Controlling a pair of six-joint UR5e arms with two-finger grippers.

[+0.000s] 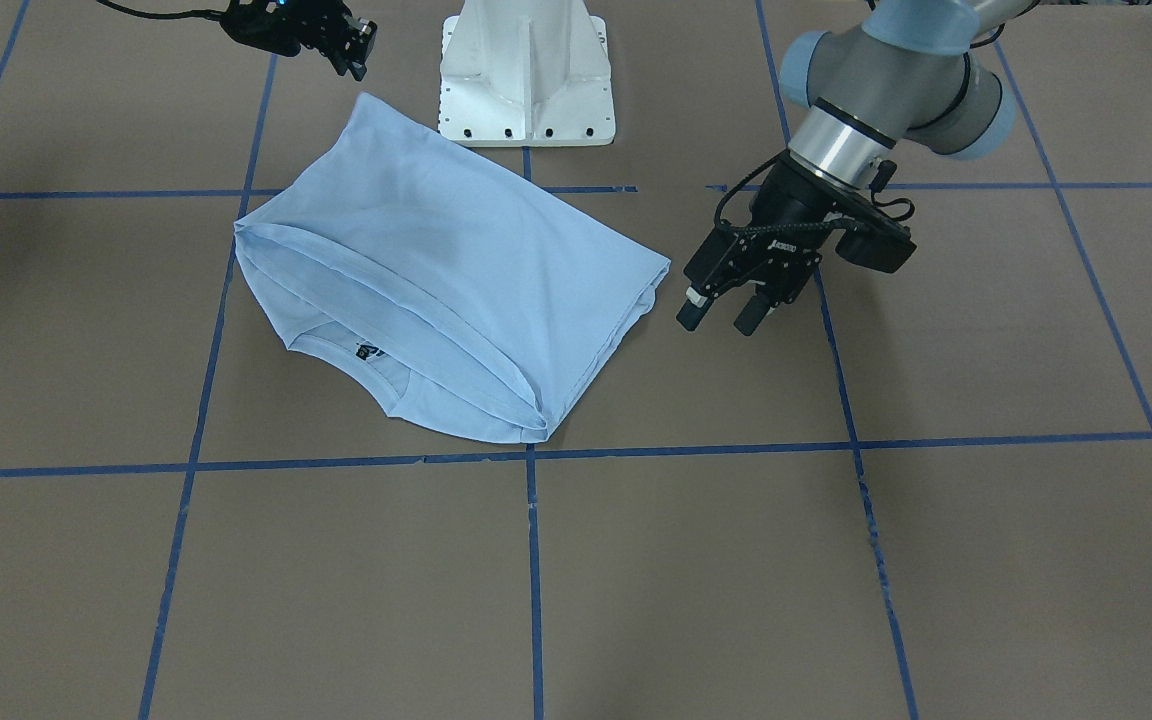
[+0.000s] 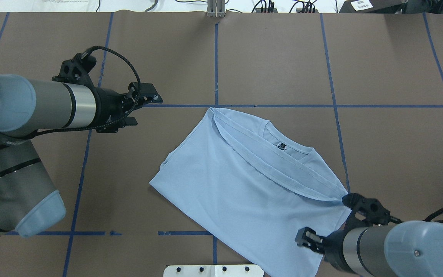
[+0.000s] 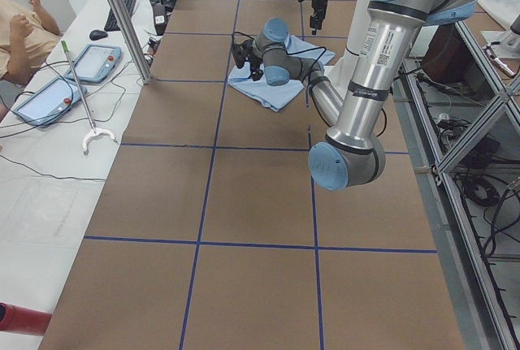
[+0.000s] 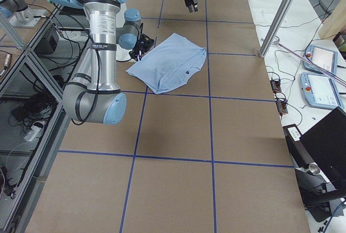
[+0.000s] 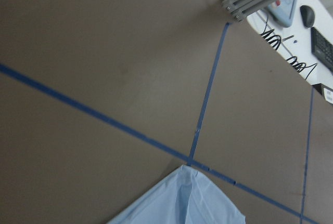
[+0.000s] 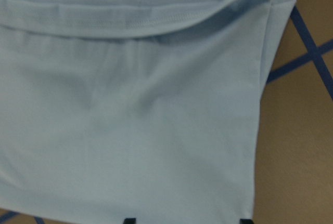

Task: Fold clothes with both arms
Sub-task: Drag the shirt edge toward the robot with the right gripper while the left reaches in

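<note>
My left gripper will close on the light blue T-shirt's corner (image 1: 667, 264) closest to it, the rightmost corner in the front view.
The light blue T-shirt (image 1: 456, 270) (image 2: 244, 192) lies folded in half on the brown table, its collar and black neck label (image 2: 282, 146) peeking out past the folded hem. My left gripper (image 1: 721, 320) (image 2: 147, 111) hovers open and empty just off the shirt's right corner. My right gripper (image 1: 364, 50) (image 2: 307, 237) is open above the shirt's corner nearest the robot base. In the right wrist view its fingertips (image 6: 128, 220) show wide apart at the bottom edge over the cloth (image 6: 130, 120). The left wrist view shows a shirt corner (image 5: 182, 198), the taped table, a metal post and the bench.
The white pedestal base (image 1: 526, 80) (image 2: 214, 270) stands right behind the shirt. Blue tape lines (image 1: 533, 560) grid the table. At the side bench there are tablets (image 3: 101, 62), cables, a metal post (image 3: 122, 17) and a person's arm (image 3: 20, 33).
</note>
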